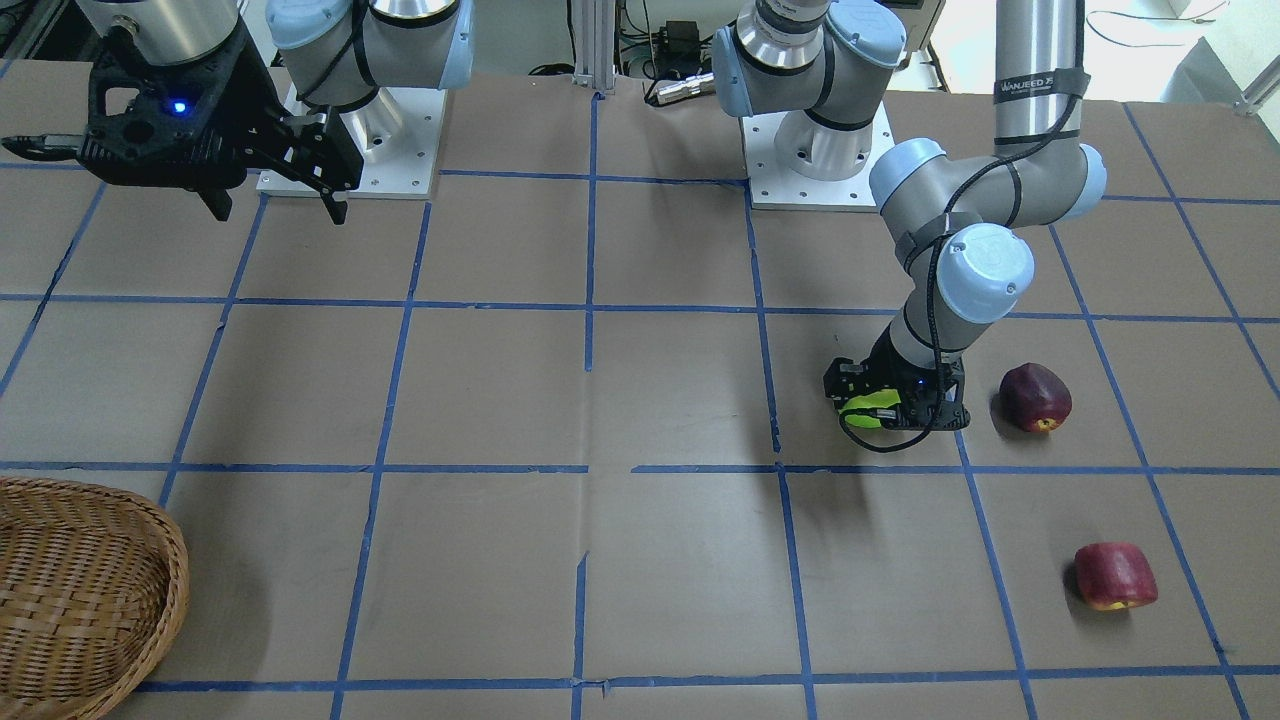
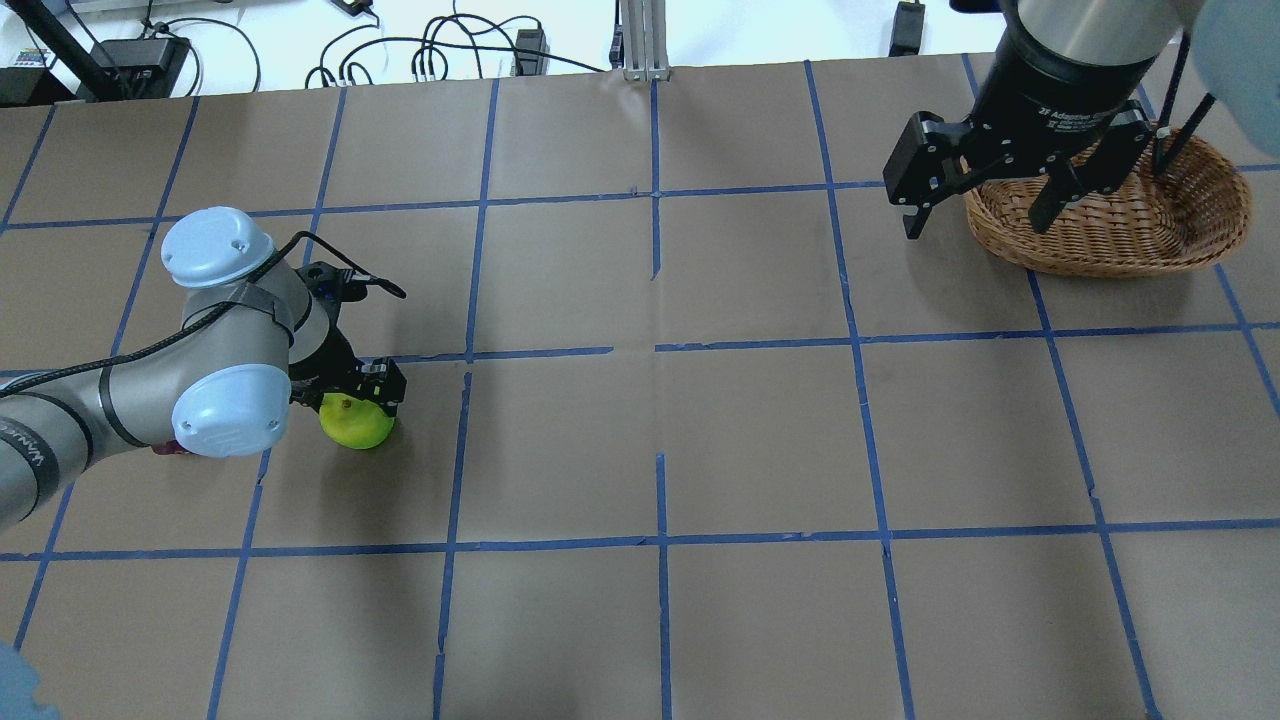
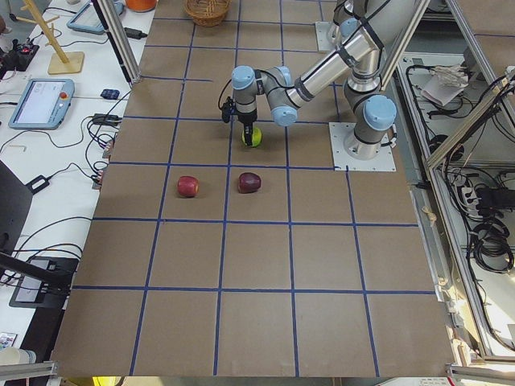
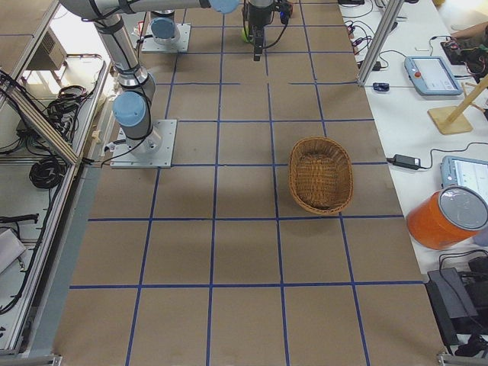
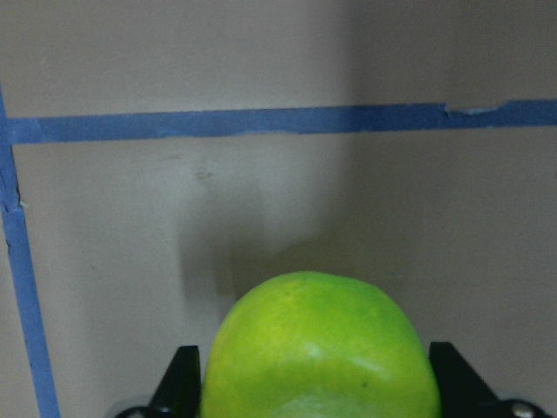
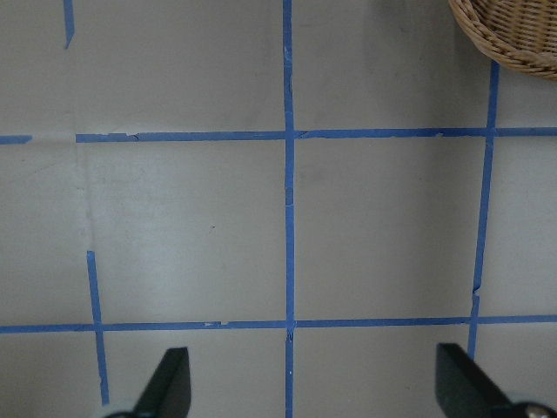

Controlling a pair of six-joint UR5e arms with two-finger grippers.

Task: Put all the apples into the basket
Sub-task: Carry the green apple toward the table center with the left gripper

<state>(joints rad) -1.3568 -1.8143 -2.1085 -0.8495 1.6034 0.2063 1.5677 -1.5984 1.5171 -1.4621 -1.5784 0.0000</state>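
Next, my left gripper releases the lime-green apple on the table at the gap in the blue tape line (image 1: 597, 469).
The lime-green apple (image 1: 868, 412) rests at table level between the fingers of my left gripper (image 1: 885, 405). In the left wrist view the apple (image 5: 320, 348) fills the gap and both fingers touch its sides. It shows below the gripper in the overhead view (image 2: 355, 425). The dark maroon apple (image 1: 1035, 397) and the lighter red apple (image 1: 1115, 576) lie on the table beyond the left arm. The wicker basket (image 2: 1120, 255) is at the far right, holding nothing that I can see. My right gripper (image 2: 975, 228) hangs open and empty, high beside the basket.
The table is brown paper with a blue tape grid (image 2: 655, 350). The arm bases (image 1: 820, 150) stand at the robot's edge. The basket's rim (image 6: 513, 43) shows at the top right of the right wrist view.
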